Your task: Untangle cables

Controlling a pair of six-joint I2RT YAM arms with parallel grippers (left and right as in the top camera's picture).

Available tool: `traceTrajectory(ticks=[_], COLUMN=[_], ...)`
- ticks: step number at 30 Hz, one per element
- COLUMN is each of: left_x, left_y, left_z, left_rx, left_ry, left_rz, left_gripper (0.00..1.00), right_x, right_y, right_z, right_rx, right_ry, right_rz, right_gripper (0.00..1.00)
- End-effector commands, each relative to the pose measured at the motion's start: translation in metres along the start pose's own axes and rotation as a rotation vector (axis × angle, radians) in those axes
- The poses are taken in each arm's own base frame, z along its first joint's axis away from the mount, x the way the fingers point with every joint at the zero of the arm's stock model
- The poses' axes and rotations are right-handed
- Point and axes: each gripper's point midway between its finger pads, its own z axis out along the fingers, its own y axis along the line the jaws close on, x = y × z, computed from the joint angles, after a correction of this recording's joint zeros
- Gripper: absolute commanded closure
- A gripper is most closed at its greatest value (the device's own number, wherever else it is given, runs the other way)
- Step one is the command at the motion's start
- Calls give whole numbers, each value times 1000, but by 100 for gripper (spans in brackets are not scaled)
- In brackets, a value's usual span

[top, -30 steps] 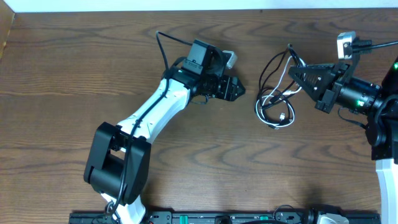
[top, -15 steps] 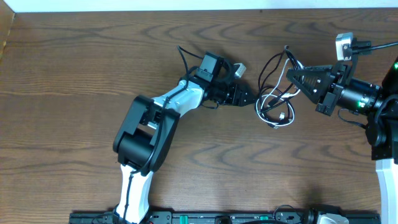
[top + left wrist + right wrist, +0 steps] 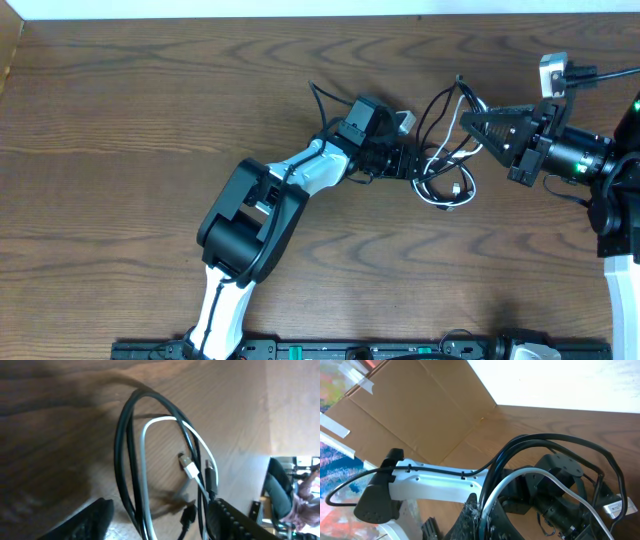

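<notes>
The robot's right gripper should release the cables' end on the wooden table [image 3: 573, 172] under its own black wrist. It now holds the cables up above the wooden table.
The cables [image 3: 447, 150], a tangle of black and white cords with small plugs, hang right of centre above the wooden table. My left gripper [image 3: 413, 166] is at the tangle's left edge. In the left wrist view it is open [image 3: 160, 525], with a black cable loop [image 3: 121, 450] and the white cable [image 3: 143, 460] running between its fingers. A white plug [image 3: 189, 467] and a black plug [image 3: 210, 477] hang beyond. My right gripper [image 3: 470, 124] is shut on the cables and holds the tangle's right side. The right wrist view shows black [image 3: 555, 437] and white [image 3: 560, 480] cords pinched between its fingers [image 3: 485, 512].
The left arm's white link [image 3: 430, 487] stretches across the table towards the tangle. A cardboard wall [image 3: 420, 405] stands at the table's left end. A black rail [image 3: 350, 350] runs along the front edge.
My left arm has swung right across the table, and its open gripper has reached the tangle's left edge. The right gripper has stayed in place, holding the cables.
</notes>
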Motion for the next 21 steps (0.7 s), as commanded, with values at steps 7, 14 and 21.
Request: traceTrajectory(ticks=[7, 14, 21], left_x=[32, 45, 10], left_y=[38, 73, 105], left_z=[22, 7, -81], left_rx=[-91, -249, -458], left_ry=[85, 127, 24], left_rz=[-61, -34, -66], left_gripper=[62, 92, 93], right_x=[-3, -2, 21], right_y=[9, -3, -90], right_z=[-2, -2, -22], right_rx=[-22, 43, 501], right_ry=[-3, -7, 21], right_rz=[-37, -18, 134], right_gripper=[99, 99, 99])
